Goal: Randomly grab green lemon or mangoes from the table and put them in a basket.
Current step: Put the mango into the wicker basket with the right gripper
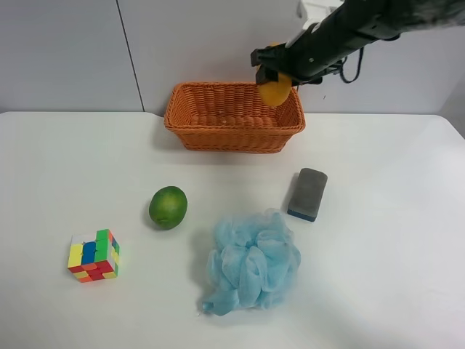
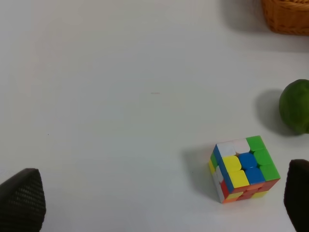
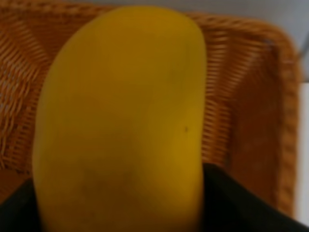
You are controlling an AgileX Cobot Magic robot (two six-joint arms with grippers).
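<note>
Next, the right gripper releases the yellow mango inside the basket (image 1: 242, 118), around the middle of its bottom.
My right gripper (image 1: 273, 74) is shut on the yellow mango (image 1: 275, 91) and holds it in the air over the right end of the orange woven basket (image 1: 218, 137). In the right wrist view the mango (image 3: 120, 121) fills the frame, with the basket's inside (image 3: 251, 121) behind it. The green lemon (image 1: 168, 206) lies on the white table (image 1: 73, 167), in front of the basket and to its left. It also shows in the left wrist view (image 2: 295, 106). My left gripper (image 2: 159, 193) is open and empty above the table, near the puzzle cube.
A multicoloured puzzle cube (image 1: 94, 256) (image 2: 244, 169) sits on the near side of the lemon, to its left. A grey sponge (image 1: 308, 193) lies in front of the basket's right end. A blue mesh bath puff (image 1: 251, 262) lies near the front. A basket corner (image 2: 289, 19) shows in the left wrist view.
</note>
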